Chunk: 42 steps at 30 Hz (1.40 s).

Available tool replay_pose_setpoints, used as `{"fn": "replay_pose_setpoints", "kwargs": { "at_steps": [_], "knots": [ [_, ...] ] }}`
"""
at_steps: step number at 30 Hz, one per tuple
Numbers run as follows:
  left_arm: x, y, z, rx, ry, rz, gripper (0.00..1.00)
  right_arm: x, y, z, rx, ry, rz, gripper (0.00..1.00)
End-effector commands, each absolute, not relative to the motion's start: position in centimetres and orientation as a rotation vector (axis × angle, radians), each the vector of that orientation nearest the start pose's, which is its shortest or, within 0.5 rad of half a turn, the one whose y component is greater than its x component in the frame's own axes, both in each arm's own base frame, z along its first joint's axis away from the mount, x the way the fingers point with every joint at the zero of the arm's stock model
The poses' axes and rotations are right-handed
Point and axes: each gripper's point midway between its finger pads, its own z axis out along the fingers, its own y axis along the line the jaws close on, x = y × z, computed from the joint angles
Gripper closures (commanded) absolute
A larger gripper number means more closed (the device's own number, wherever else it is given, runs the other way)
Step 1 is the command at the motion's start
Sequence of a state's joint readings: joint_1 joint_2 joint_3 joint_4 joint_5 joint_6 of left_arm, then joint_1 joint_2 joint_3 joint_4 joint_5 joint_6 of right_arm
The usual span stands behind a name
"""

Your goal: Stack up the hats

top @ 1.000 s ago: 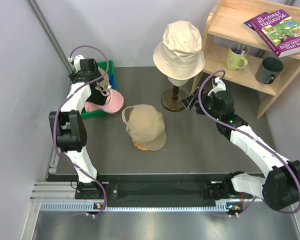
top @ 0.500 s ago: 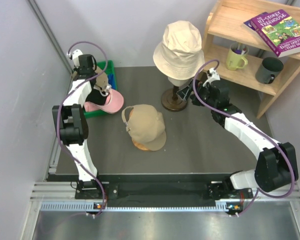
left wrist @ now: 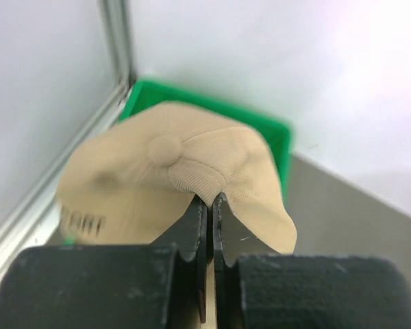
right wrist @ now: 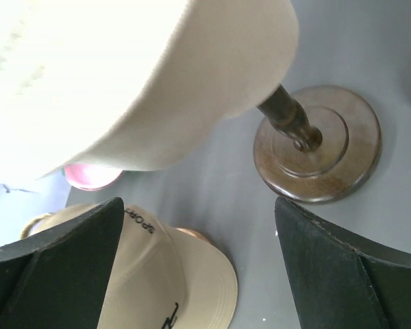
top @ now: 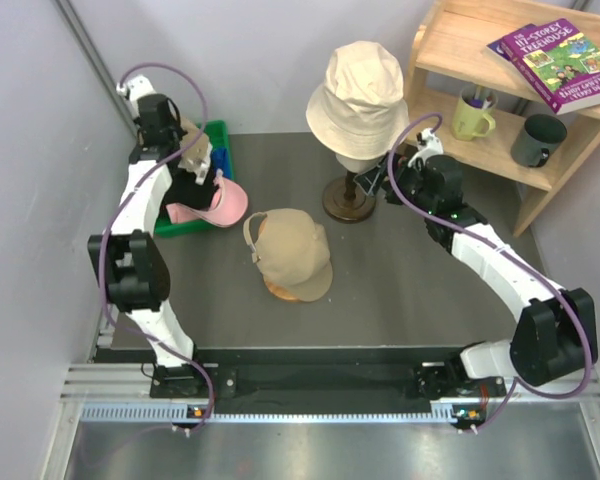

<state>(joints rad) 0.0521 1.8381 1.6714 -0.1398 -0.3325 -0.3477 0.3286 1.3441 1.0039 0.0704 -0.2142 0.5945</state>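
Note:
My left gripper holds an off-centre fold beside the tan cap's button, so next I lay the cap over the green bin and regrip at that button (left wrist: 164,149).
My left gripper (top: 197,163) is shut on the crown fabric of a tan cap (left wrist: 171,171), pinched between its jaws (left wrist: 210,200) and hanging over the green bin (left wrist: 277,137). A pink cap (top: 218,205) lies against that bin. A second tan cap (top: 292,255) sits in the middle of the table on a wooden stand. The cream bucket hat (top: 360,92) rests on a head form atop a dark wooden pedestal (top: 346,198). My right gripper (top: 382,186) stands open beside the pedestal, below the bucket hat's brim (right wrist: 144,75), with nothing between its fingers (right wrist: 198,264).
A wooden shelf (top: 500,150) at the back right holds a green mug (top: 472,117), a dark mug (top: 538,140) and a purple book (top: 560,60). Walls close in on the left and behind. The pedestal's round base (right wrist: 318,140) lies just ahead of my right fingers.
My left gripper closed on the tan cap in the bin and drew it up and back. My right gripper moved left toward the pedestal and stayed open.

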Motion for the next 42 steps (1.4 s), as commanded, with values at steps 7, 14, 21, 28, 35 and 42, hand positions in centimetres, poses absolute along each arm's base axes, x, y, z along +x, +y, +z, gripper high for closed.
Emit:
{"fn": "replay_pose_setpoints", "kwargs": {
  "at_steps": [7,14,21,28,35,42],
  "knots": [
    [49.1,5.3,38.8,-0.358,1.595,0.041,1.0,36.9,18.9,30.1,0.031,1.746,0.865,0.09],
    [49.1,-1.9,29.7,-0.009,1.855,-0.276,1.0,35.2,19.0,29.0,0.026,1.768,0.898,0.1],
    [47.3,-1.2,23.9,-0.059,2.032,-0.239,0.8,34.0,18.8,28.6,0.026,1.781,0.908,0.1],
    [46.3,0.5,26.3,-0.169,1.994,-0.153,0.38,33.6,18.7,28.3,0.03,1.787,0.912,0.11],
    [46.6,1.6,29.6,-0.268,1.896,-0.122,0.36,33.9,19.2,28.4,0.016,1.788,0.927,0.11],
    [48.8,2.8,29.9,-0.34,1.876,-0.08,0.36,34.2,19.4,28.2,0.006,1.798,0.93,0.11]
  ]
}}
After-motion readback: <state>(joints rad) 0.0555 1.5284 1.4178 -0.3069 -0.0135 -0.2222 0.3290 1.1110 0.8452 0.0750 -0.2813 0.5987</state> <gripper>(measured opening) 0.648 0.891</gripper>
